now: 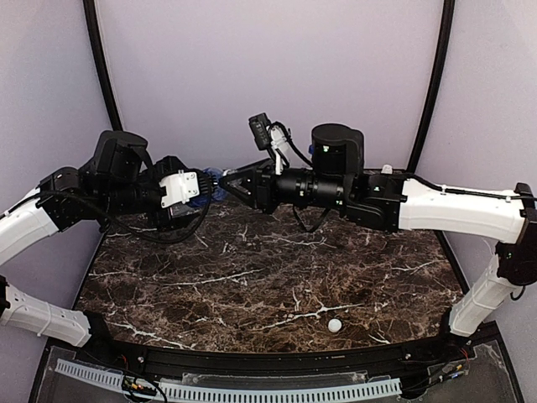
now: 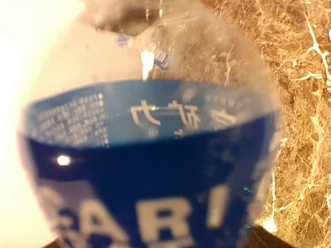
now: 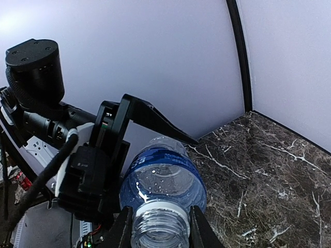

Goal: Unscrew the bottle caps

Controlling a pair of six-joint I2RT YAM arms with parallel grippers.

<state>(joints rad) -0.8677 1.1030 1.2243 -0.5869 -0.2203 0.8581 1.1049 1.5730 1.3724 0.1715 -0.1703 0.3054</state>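
Next, my right gripper puts the clear bottle down on the marble table [image 1: 411, 246] beneath its white forearm, near the side wall.
One clear bottle with a blue label [image 1: 211, 181] is held in the air over the back of the table, lying roughly level between both grippers. My left gripper [image 1: 200, 188] is shut on its body; the label fills the left wrist view [image 2: 155, 170], hiding the fingers there. My right gripper [image 1: 228, 185] meets the bottle's neck. In the right wrist view the bottle [image 3: 163, 173] shows a bare threaded neck with a white ring and no cap, and my right gripper [image 3: 160, 227] has a finger against each side. A white cap [image 1: 335, 325] lies loose at the front right. The other bottles are mostly out of view behind the right arm, with a white cap and a bit of a blue one showing.
The dark marble table [image 1: 252, 277] is ringed by pale purple walls with black corner posts. The left arm's black finger and wrist [image 3: 103, 155] sit just behind the bottle in the right wrist view.
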